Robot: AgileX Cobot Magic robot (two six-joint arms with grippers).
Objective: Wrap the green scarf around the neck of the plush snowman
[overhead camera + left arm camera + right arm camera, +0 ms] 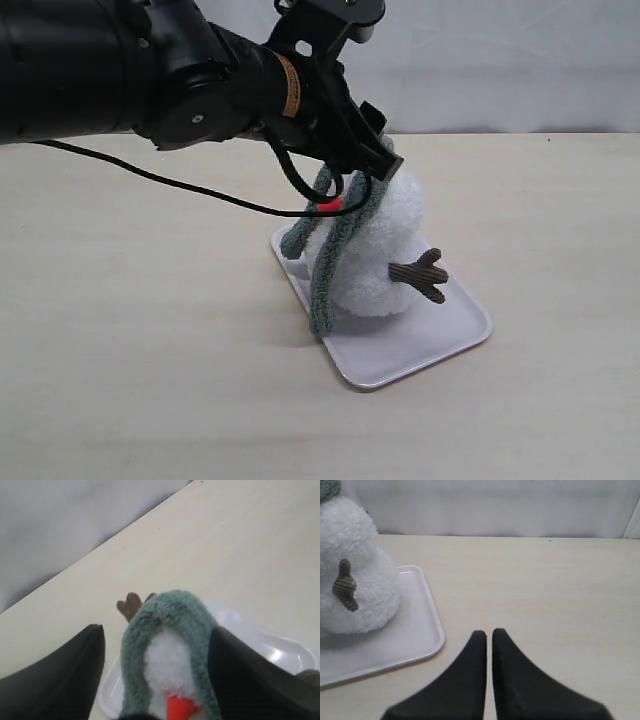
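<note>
My left gripper is straddling the loop of the green scarf while both scarf ends hang loose, so it should grab the hanging piece of scarf lower down (pixel 334 255) and pull it towards the snowman's twig arm.
The plush snowman (pixel 385 250) stands on a white tray (pixel 440 340); its head is mostly in view below my left gripper (pixel 375 165). The green scarf (pixel 330 270) loops over the top of the snowman's head, and both ends hang down its front. In the left wrist view the scarf (pixel 170 607) arches around the white plush (pixel 170 660) above the orange nose (pixel 177 707). My left gripper (pixel 156 630) is open, its fingers straddling that loop. My right gripper (pixel 489 632) is shut on nothing, over the table beside the tray (pixel 420 630) and the snowman (pixel 355 580).
A brown twig arm (pixel 422 272) sticks out of the snowman's side towards the right. A black cable (pixel 180 190) hangs from the left arm over the table. A pale wall runs behind the table's far edge (pixel 520 133).
</note>
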